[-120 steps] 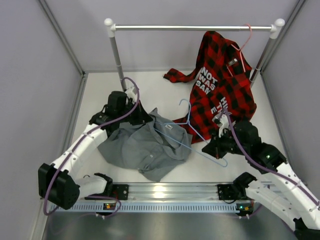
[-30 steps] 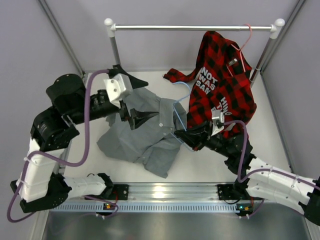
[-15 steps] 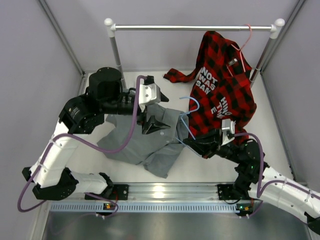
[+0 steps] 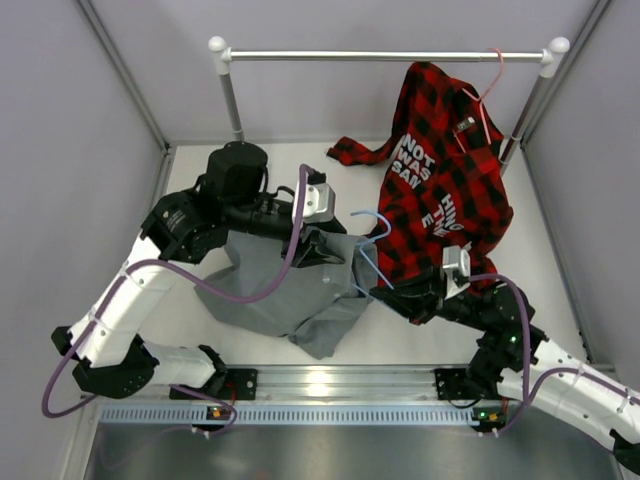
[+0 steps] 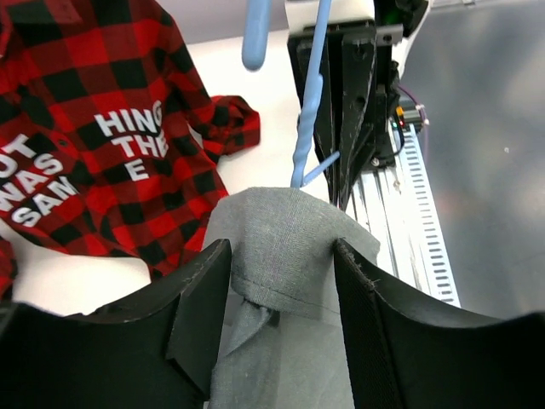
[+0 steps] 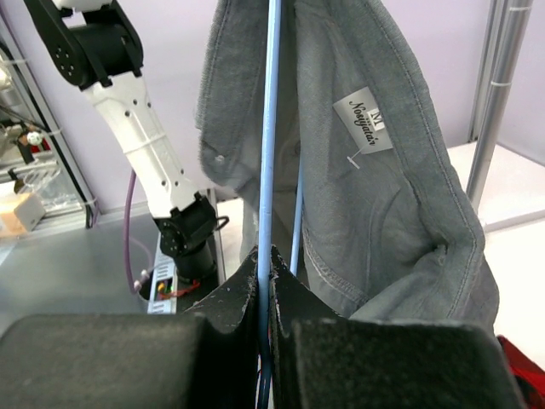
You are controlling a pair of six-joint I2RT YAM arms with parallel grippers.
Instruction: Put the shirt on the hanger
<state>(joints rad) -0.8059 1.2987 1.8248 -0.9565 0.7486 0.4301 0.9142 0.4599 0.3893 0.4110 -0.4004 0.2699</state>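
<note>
My left gripper will pinch the shirt at the hanger's neck (image 5: 295,196) before I free my right gripper, because it is around the shirt's loose fold, short of that neck.
The grey shirt (image 4: 285,295) lies crumpled on the table, and part of it is lifted and draped over the light-blue hanger (image 4: 363,258). My left gripper (image 4: 320,248) sits at the raised fabric beside the hanger's hook. In the left wrist view its jaws (image 5: 281,256) stand half apart around a fold of the shirt (image 5: 285,239), which lies loose and unpinched between them, with the hanger (image 5: 308,111) just beyond. My right gripper (image 4: 386,292) is shut on the hanger. The right wrist view shows the wire (image 6: 270,128) pinched between the fingers (image 6: 266,256) and the shirt (image 6: 383,187) hanging over it.
A red-and-black plaid shirt (image 4: 440,180) hangs on a pink hanger (image 4: 493,75) from the rail (image 4: 385,56) at the back right, its hem on the table. The rail's posts (image 4: 232,110) stand at the back. A metal rail (image 4: 340,380) runs along the near edge.
My left gripper has moved right along the shirt toward the hanger's hook, and its jaws have opened and are now closing around the fabric. The right gripper has shifted slightly, still holding the hanger.
</note>
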